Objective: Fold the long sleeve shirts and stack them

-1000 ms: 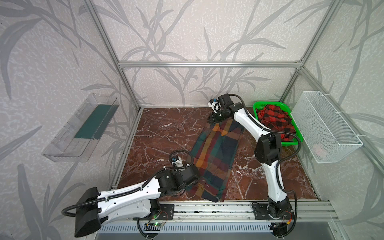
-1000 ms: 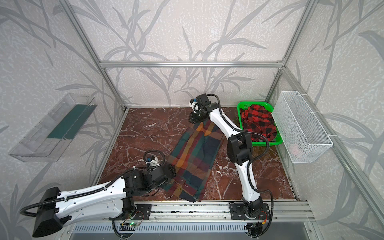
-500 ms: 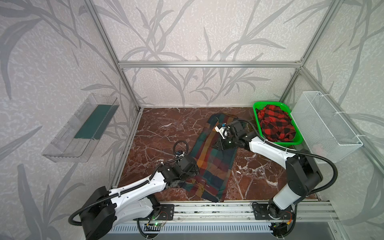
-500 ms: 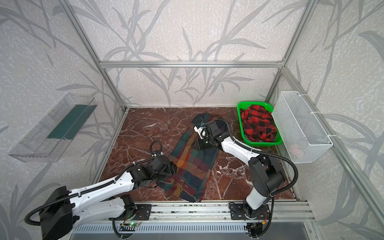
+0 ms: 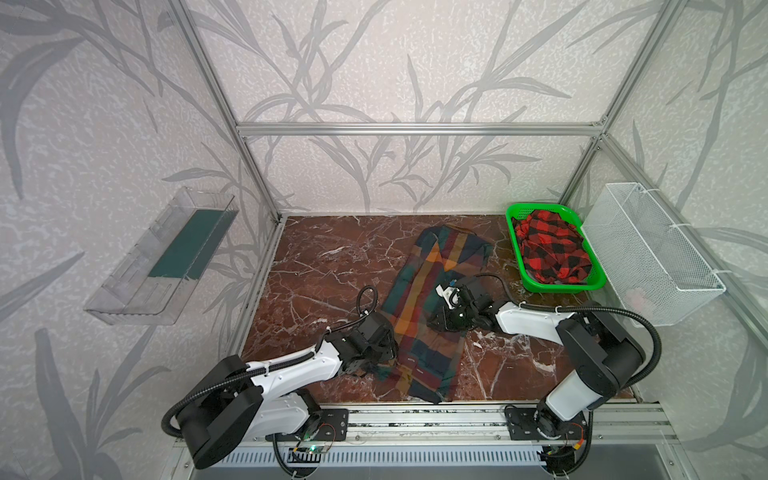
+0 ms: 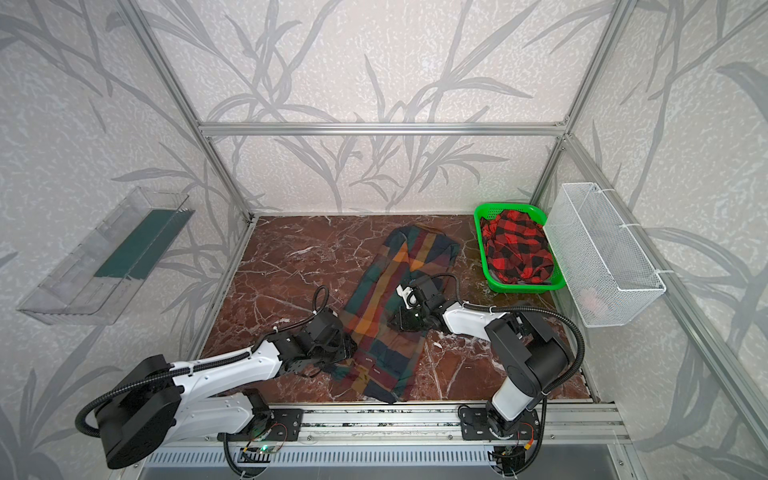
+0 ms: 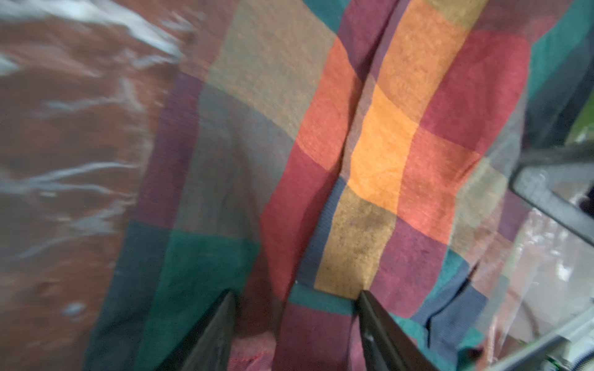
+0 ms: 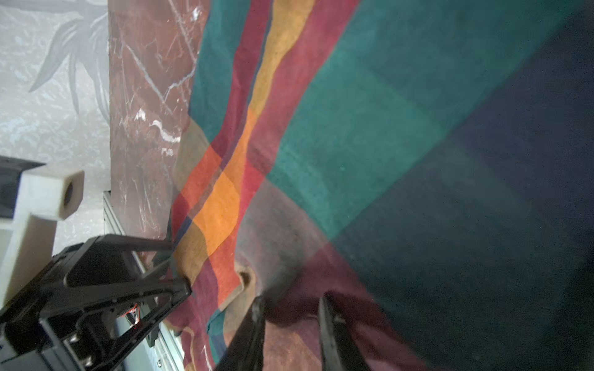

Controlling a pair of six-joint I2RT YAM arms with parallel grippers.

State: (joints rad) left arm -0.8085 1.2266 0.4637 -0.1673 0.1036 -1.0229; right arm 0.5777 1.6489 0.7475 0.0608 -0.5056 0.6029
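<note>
Next, I pull the block-plaid shirt straight since it slants across the marble, and then take the shirt's front corner [image 6: 340, 371] with my left gripper for the fold.
The block-plaid long sleeve shirt [image 5: 419, 316] lies in a long strip from the back middle to the front of the marble table [image 5: 324, 266], seen in both top views. My left gripper [image 5: 388, 357] sits low at its front left edge. In the left wrist view the left gripper [image 7: 295, 294] is open, straddling a ridge of cloth. My right gripper [image 5: 436, 324] rests on the strip's right side at mid-length. In the right wrist view the right gripper [image 8: 291, 300] is open over a bunch of dark red cloth. The red-and-black shirt [image 5: 552, 249] lies crumpled in the green basket [image 5: 510, 224].
A white wire basket [image 5: 648, 257] hangs on the right wall beside the green basket. A clear plastic shelf [image 5: 166, 257] hangs on the left wall. An aluminium rail [image 5: 415, 415] carrying both arm bases runs along the front edge. Bare marble lies left of the shirt.
My right gripper has come forward from the shirt's far collar end to its middle. My left gripper has moved onto the front left edge and its jaws have narrowed.
</note>
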